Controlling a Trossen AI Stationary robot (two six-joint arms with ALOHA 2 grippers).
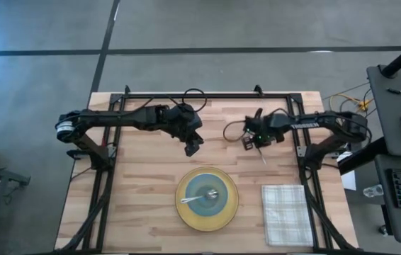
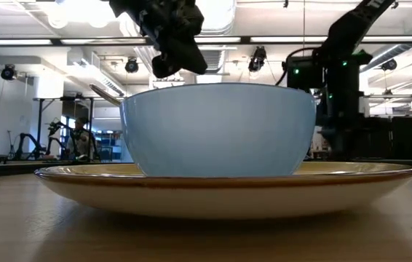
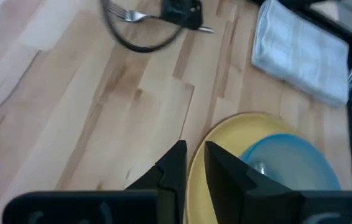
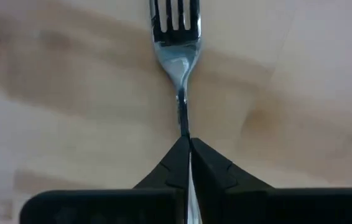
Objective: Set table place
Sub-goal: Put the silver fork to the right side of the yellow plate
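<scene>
The fork lies slanted across my right gripper's fingers, so I should open them and take the fork's handle (image 4: 183, 118) in line before I lay the fork down beside the plate.
My right gripper (image 1: 251, 144) is over the table's (image 1: 144, 177) far middle, shut on a silver fork (image 4: 176, 37) whose tines stick out past the fingertips. My left gripper (image 1: 193, 147) hovers just beyond the plate's far rim, fingers (image 3: 179, 158) a narrow gap apart and empty. A yellow plate (image 1: 207, 200) lies near the front middle. A light blue bowl (image 2: 217, 131) stands on it. A spoon (image 1: 204, 195) lies in the bowl, its handle (image 2: 104, 93) leaning over the rim. My right gripper pinches the fork's thin handle (image 4: 185, 127) just behind the neck, between its two fingers. The fingers lie along the fork (image 1: 263, 157), so the tines point on past the fingertips and the handle runs back under the gripper. The fork looks clear of the table.
A folded checked napkin (image 1: 287, 214) lies to the right of the plate near the front edge. Black frame rails (image 1: 207, 95) run along the far edge and both sides. A black cable (image 1: 232, 131) loops beside my right gripper. Bare wood lies left of the plate.
</scene>
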